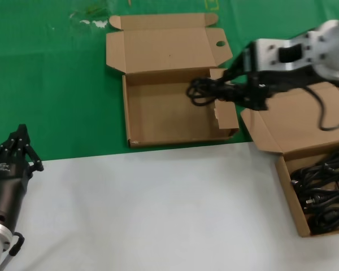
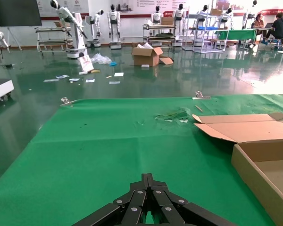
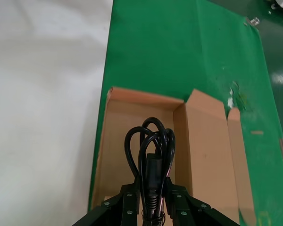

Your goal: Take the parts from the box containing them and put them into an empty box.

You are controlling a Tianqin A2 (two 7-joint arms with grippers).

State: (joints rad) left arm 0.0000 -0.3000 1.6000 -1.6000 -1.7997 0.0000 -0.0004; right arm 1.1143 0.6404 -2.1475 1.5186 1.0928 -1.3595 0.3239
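Observation:
My right gripper is to bring the black power cable to the end of the empty box [image 1: 148,121] [image 3: 132,134] nearest my left gripper. It will let go of the cable there.
My right gripper [image 1: 223,90] is shut on a looped black power cable [image 1: 202,90] and holds it over the right side of the empty box [image 1: 137,121], above its floor. In the right wrist view the cable [image 3: 151,146] sticks out between the fingers [image 3: 131,195] with the empty box [image 3: 115,122] below. The box containing the parts [image 1: 291,195] stands at the right edge, with several black cables [image 1: 322,186] inside. My left gripper [image 1: 20,141] is shut and empty, parked at the near left; its closed tips [image 2: 148,181] hover over green cloth.
The empty box's lid [image 1: 164,48] lies open at the back, a round hole [image 1: 220,43] in its side flap. The other box's lid [image 1: 299,121] lies open under my right arm. Green cloth [image 1: 51,84] covers the far table, white surface [image 1: 158,209] the near part.

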